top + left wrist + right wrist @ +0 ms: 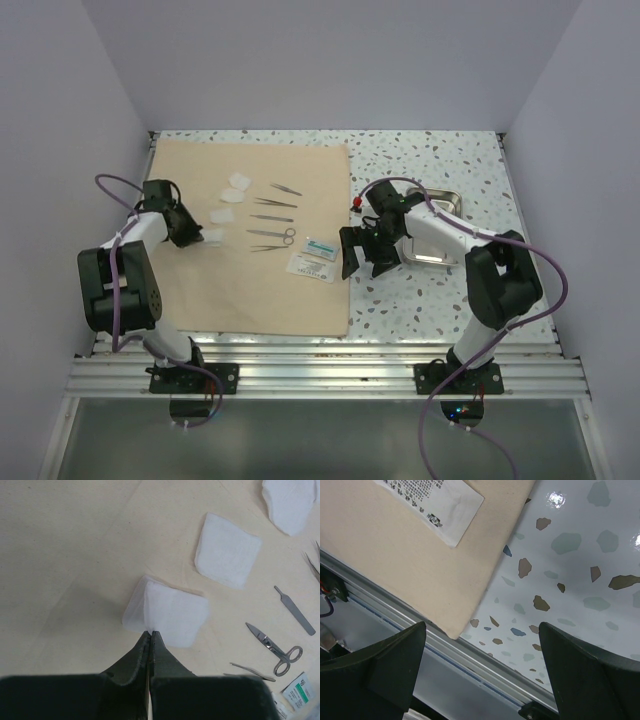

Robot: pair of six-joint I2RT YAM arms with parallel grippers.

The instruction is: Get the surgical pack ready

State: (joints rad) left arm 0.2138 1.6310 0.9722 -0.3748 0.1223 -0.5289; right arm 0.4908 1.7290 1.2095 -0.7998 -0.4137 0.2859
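Note:
The gauze pad's lower layer sticks out while my left gripper pinches only the top layer, so I should open it and take both layers at their corner [137, 628].
The tan cloth [250, 290] lies flat on the left of the table. On it are four white gauze pads, several thin steel instruments [272, 218] and a white packet [313, 262]. My left gripper [197, 236] is shut on the near edge of one gauze pad [172, 612]; its left edge curls up off the cloth. The steel tray [452, 196] sits on the table to the right, mostly hidden by my right arm. My right gripper [357, 252] is open and empty, above the cloth's right edge [452, 630] near the packet [435, 500].
Two more gauze pads [227, 550] [290, 502], scissors [275, 650] and a flat steel handle [295, 610] lie right of the held pad. A small red part of my right arm shows by the cloth's right edge. Metal rails [320, 365] run along the near edge.

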